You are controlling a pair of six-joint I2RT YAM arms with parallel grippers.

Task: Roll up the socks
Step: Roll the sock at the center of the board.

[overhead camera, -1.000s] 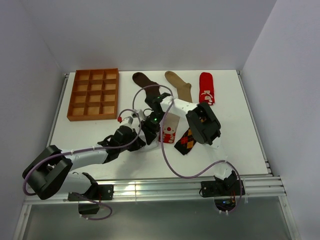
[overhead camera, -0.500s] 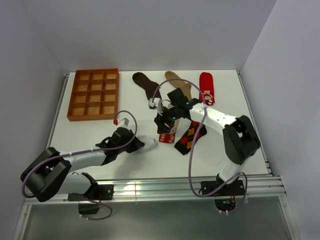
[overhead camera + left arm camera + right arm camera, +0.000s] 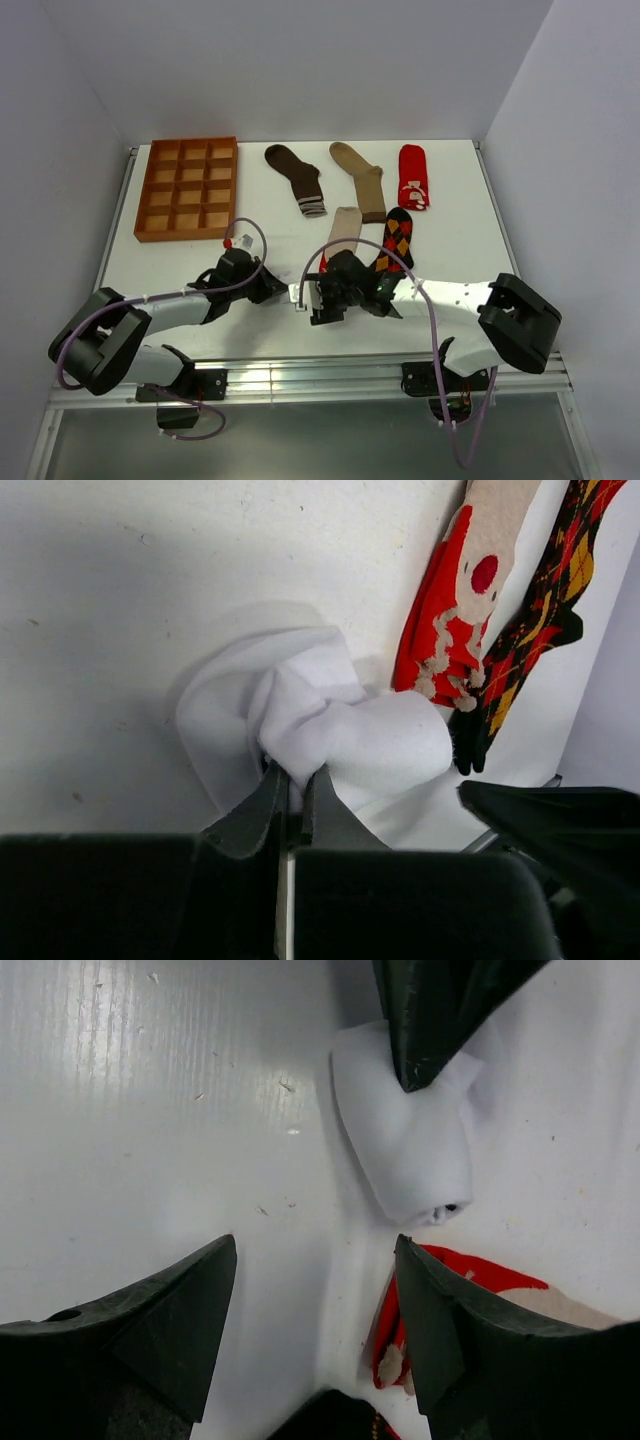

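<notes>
The loose end of the white sock is beyond the empty fingers of my right gripper, so next my right gripper moves over and closes on that loose end (image 3: 415,736).
My left gripper (image 3: 297,780) is shut on a fold of the bunched white sock (image 3: 330,720), which rests on the table near the front; in the top view that gripper (image 3: 280,290) is at front centre. My right gripper (image 3: 315,1245) is open and empty, just beside the white sock (image 3: 405,1145), and sits right of the left one in the top view (image 3: 318,303). The beige red-toed sock (image 3: 345,228) and the black-orange argyle sock (image 3: 397,238) lie flat behind it. The dark brown sock (image 3: 297,178), tan sock (image 3: 362,178) and red sock (image 3: 412,177) lie at the back.
An orange-brown gridded tray (image 3: 187,188) stands at the back left. The red toe of the beige sock (image 3: 470,1280) lies by my right finger. The right arm's cable loops over the table's front.
My right arm has swung from the middle of the table down to the front, beside my left gripper. The beige and argyle socks still lie where they were. The left gripper still holds the white sock.
</notes>
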